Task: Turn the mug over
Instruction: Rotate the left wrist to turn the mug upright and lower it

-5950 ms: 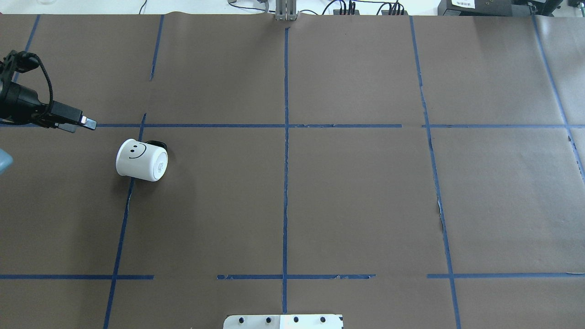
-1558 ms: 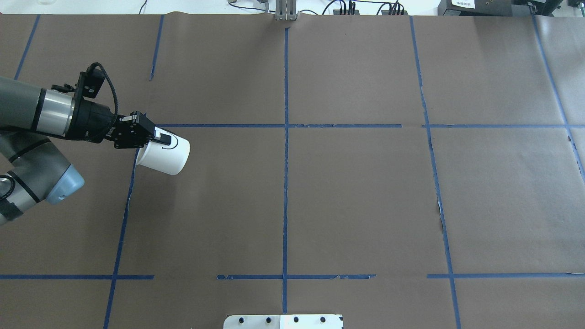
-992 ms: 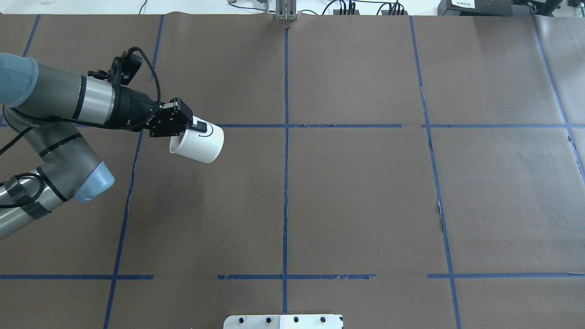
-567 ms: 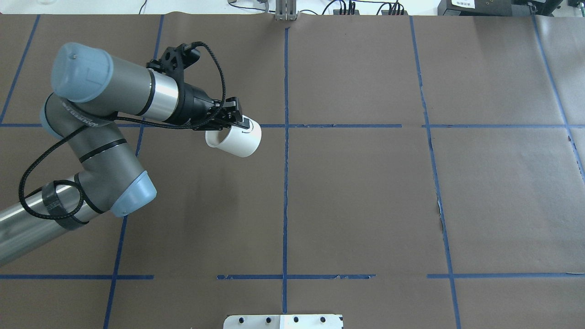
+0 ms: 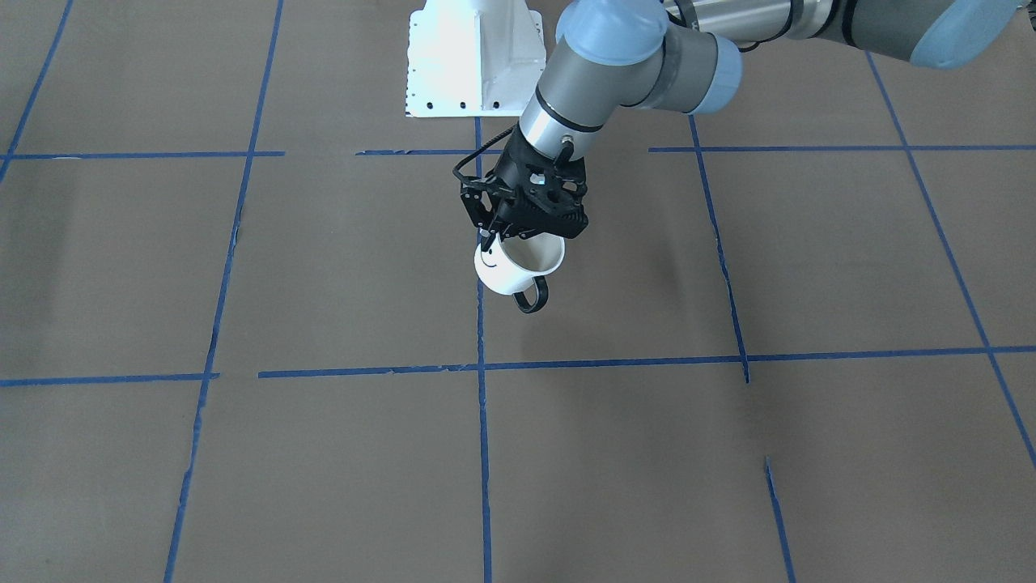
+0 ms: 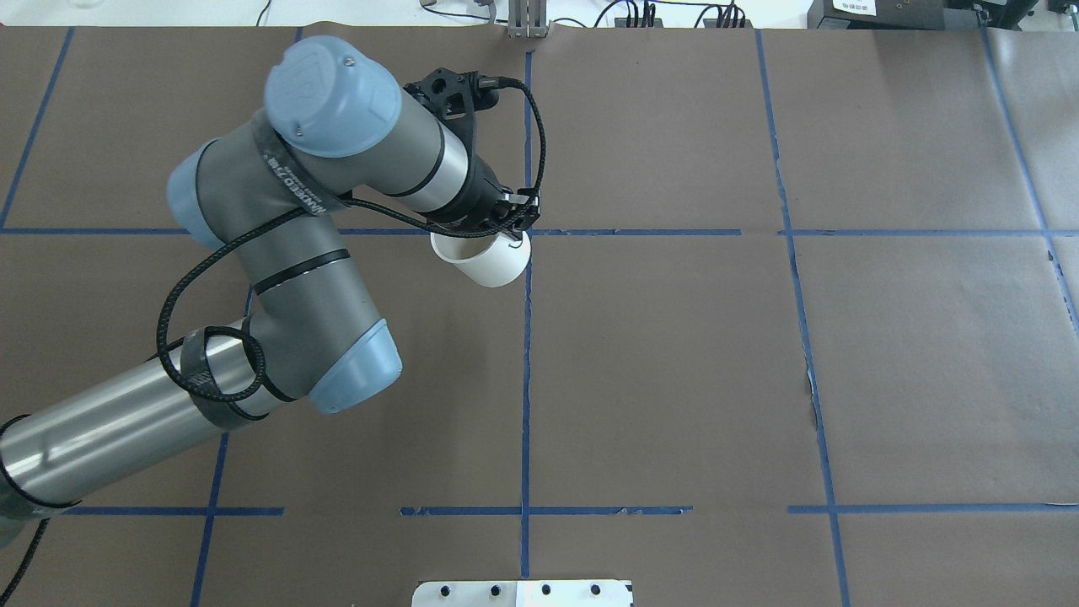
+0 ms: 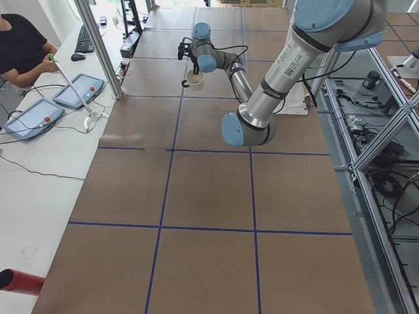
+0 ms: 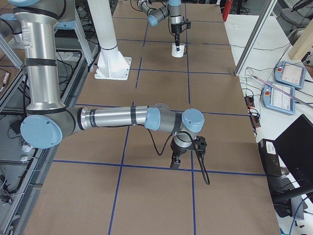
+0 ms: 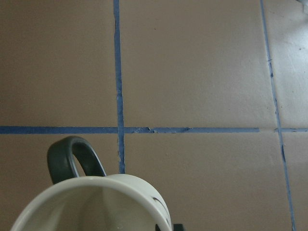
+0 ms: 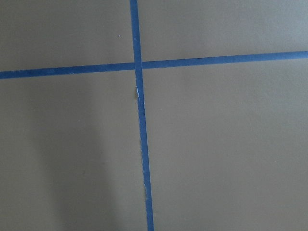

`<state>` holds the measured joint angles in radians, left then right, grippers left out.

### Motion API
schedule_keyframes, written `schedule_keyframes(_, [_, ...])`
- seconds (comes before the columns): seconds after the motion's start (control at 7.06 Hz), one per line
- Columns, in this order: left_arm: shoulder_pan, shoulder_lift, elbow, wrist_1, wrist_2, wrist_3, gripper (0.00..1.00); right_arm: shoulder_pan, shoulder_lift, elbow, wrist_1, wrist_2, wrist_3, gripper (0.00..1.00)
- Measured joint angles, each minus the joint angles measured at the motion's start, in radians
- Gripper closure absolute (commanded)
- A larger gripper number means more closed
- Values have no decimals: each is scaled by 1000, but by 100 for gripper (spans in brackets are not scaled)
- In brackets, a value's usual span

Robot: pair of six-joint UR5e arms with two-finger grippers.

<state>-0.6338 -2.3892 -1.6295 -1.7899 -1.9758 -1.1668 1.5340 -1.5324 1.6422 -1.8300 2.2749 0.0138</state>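
Observation:
The robot's left gripper needs to put the white mug, hanging near the table's middle now, down on the centre blue tape line (image 5: 477,282), between the crossing and the white base plate.
The white mug (image 5: 510,271) with the black smiley and black loop handle (image 5: 532,296) hangs from my left gripper (image 5: 495,241) near the table's middle, beside the centre tape line. The gripper is shut on its rim, one finger inside and one outside. The mug is mouth-up and slightly tilted, with its handle away from the robot. It also shows in the overhead view (image 6: 487,261), under the gripper (image 6: 511,239), and in the left wrist view (image 9: 96,202). Its base is well clear of the table. My right gripper (image 8: 175,161) points down over the table's right end; I cannot tell its state.
Brown paper with a blue tape grid (image 6: 526,379) covers the table. The white robot base plate (image 5: 473,57) is at the robot's edge. An operator (image 7: 23,46) and tablets (image 7: 78,90) are beyond the far edge.
The left gripper took the mug, which lay on its side at the left, lifted it and carried it right to the centre line. The mug has turned from sideways to mouth-up.

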Motion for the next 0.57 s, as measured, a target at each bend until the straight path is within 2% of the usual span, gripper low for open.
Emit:
schedule_keyframes(0.28, [54, -139, 127, 161, 87, 79, 100, 0, 0, 0, 0, 0, 0, 0])
schedule_keyframes(0.57, [103, -208, 226, 222, 150, 111, 100, 0, 0, 1, 0, 0, 0, 0])
